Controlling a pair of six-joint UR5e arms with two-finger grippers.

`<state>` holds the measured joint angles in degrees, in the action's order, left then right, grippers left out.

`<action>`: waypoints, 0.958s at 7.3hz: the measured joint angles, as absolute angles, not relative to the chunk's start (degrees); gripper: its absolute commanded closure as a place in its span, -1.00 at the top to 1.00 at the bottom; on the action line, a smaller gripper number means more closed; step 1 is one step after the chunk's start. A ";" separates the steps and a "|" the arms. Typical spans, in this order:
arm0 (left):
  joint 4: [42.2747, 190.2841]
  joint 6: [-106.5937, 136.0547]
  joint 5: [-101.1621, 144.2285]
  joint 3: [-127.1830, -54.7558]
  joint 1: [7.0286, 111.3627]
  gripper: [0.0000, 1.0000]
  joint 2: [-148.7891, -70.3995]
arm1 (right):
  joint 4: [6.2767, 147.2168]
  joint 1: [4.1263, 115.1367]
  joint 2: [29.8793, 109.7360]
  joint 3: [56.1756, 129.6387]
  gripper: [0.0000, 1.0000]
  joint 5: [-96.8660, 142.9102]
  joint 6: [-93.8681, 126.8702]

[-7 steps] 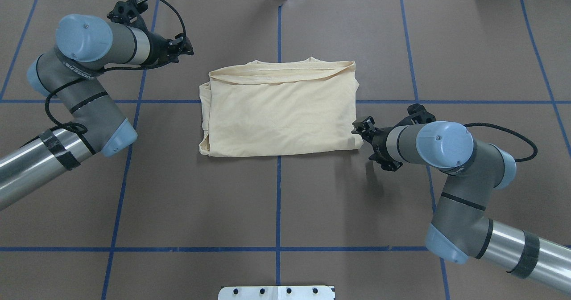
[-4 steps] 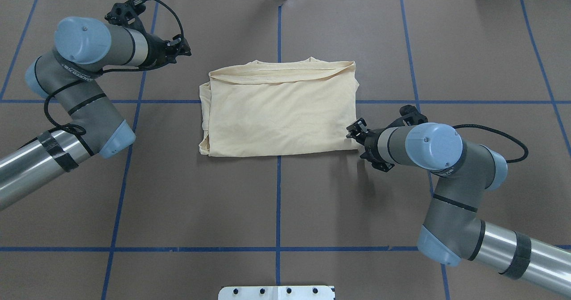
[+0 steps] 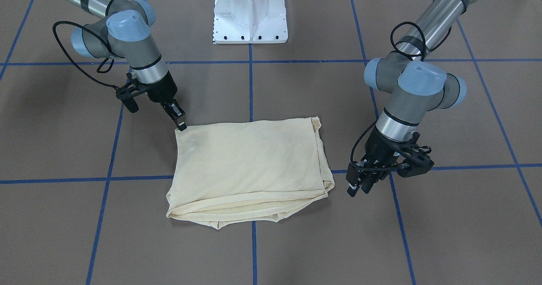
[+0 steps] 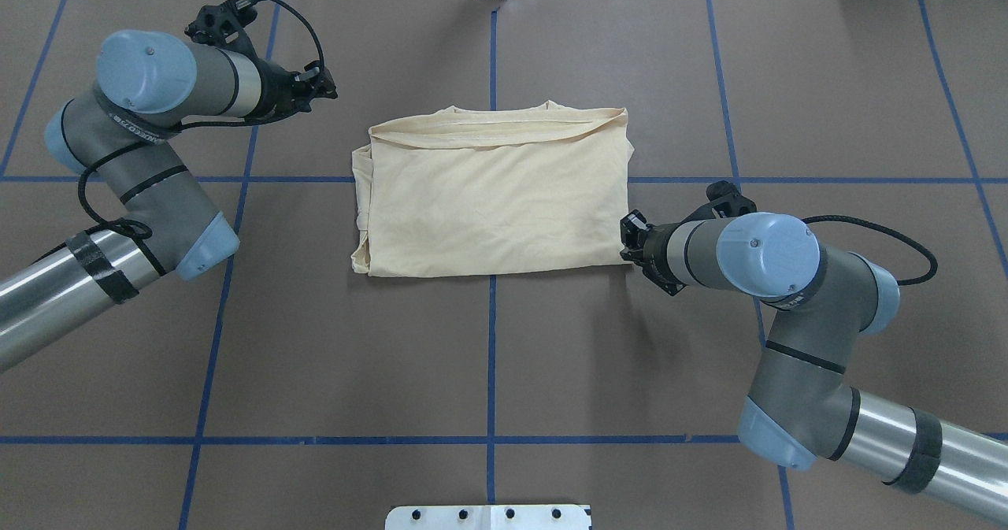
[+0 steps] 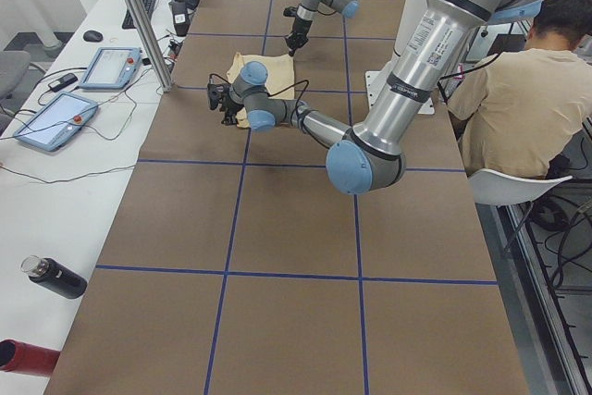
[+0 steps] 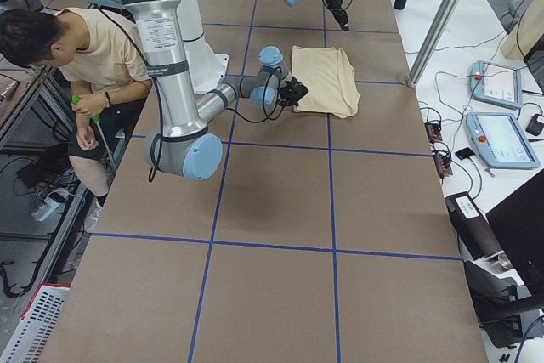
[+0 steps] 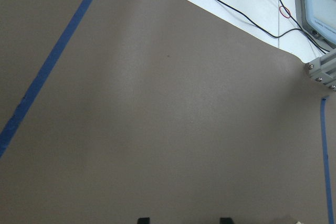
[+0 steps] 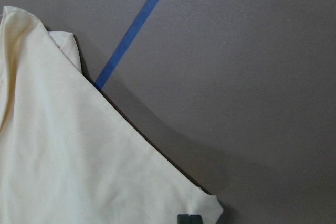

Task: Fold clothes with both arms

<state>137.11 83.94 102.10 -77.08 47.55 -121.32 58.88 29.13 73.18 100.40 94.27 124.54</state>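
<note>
My right gripper's closed fingers are just inside the shirt's near corner; I should open them, pinch the shirt's edge (image 8: 208,199), then pull.
The cream-yellow shirt (image 4: 492,199) lies folded into a rectangle at the table's middle, print hidden; it also shows in the front view (image 3: 250,162). My right gripper (image 4: 628,236) is at the shirt's near right corner (image 3: 182,126). In the right wrist view its fingertips (image 8: 189,219) sit together, shut, on the cloth's corner (image 8: 79,171); I cannot tell whether fabric is pinched. My left gripper (image 4: 327,87) hangs open beside the shirt's far left corner, apart from it (image 3: 356,188). Its two tips (image 7: 184,220) stand apart over bare table.
Blue tape lines (image 4: 492,357) grid the brown table. The white pedestal base (image 3: 250,14) stands at the robot's side. A seated person (image 6: 76,48) is beside the base. Teach pendants (image 6: 501,138) and an aluminium post (image 5: 139,16) line the far edge.
My right gripper has moved left, from just off the shirt's edge onto its near right corner. The left arm has barely shifted. The shirt has not moved.
</note>
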 measured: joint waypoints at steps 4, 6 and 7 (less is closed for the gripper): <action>137.16 83.90 102.13 -76.87 47.44 0.09 -120.93 | 64.09 28.89 73.29 103.52 0.43 94.23 124.42; 137.19 83.93 102.13 -76.82 47.36 0.09 -120.73 | 64.36 28.74 72.95 102.27 0.43 94.17 124.23; 137.19 83.93 102.13 -76.82 47.32 0.09 -120.70 | 64.38 28.70 72.90 101.79 0.41 94.14 124.22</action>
